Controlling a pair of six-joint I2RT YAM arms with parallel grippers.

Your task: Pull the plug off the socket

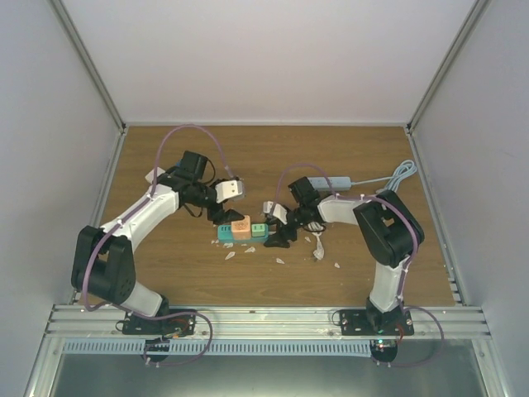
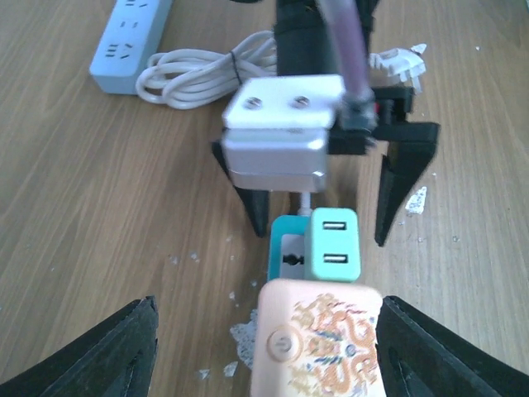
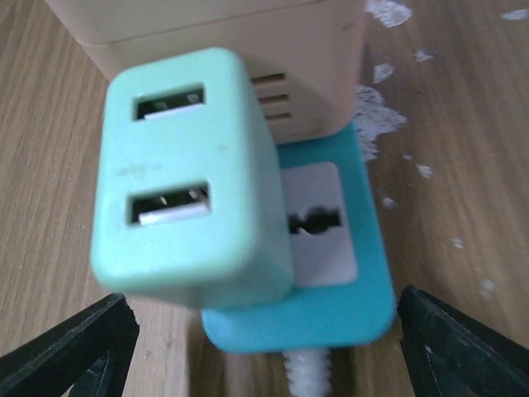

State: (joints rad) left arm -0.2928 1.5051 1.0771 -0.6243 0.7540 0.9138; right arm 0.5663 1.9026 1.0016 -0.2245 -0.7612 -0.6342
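The fingers of my left gripper need to next go past the peach adapter to the sides of the mint-green USB plug (image 1: 259, 229) (image 2: 333, 245) and close there.
A teal socket block (image 1: 226, 234) lies mid-table with two things plugged into it: a mint-green USB plug (image 1: 259, 230) and a peach adapter (image 1: 241, 227). In the left wrist view the peach adapter (image 2: 318, 339) sits between the wide-spread fingers of my left gripper (image 2: 269, 335). Its right finger (image 2: 438, 356) is close beside the adapter, and its left finger stands well off. My right gripper (image 3: 264, 331) is open and straddles the cable end of the teal socket (image 3: 339, 310), with the mint plug (image 3: 190, 182) just ahead. Neither finger touches it.
A pale blue power strip (image 1: 327, 180) and its coiled white cable (image 2: 198, 73) lie behind the right arm. White flecks (image 1: 240, 251) and a small white piece (image 1: 318, 246) are scattered on the wood near the socket. Enclosure walls stand on three sides.
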